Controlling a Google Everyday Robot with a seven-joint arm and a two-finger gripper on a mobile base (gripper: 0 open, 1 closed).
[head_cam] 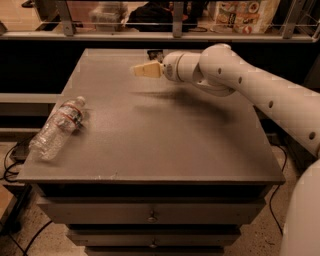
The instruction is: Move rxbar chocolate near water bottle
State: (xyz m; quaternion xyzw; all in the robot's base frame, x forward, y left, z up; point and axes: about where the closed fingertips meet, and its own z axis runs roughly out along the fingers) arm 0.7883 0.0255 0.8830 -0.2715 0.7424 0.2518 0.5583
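Note:
My gripper closes next on the near end of the rxbar chocolate (155, 58), the small dark bar at the table's far edge.
The water bottle (57, 127) lies on its side at the left edge of the grey table (165, 135), its white cap pointing toward the far right. A small dark object at the table's far edge, partly hidden behind my arm, looks like the rxbar chocolate (154, 53). My gripper (141, 70) hovers above the far middle of the table, pointing left, just in front of that bar and far to the right of the bottle. It holds nothing that I can see.
My white arm (250, 85) reaches in from the right across the table's far right part. A rail and shelves with packaged goods (245, 12) stand behind the table. Drawers (150, 215) sit under the tabletop. Cables lie on the floor at the left.

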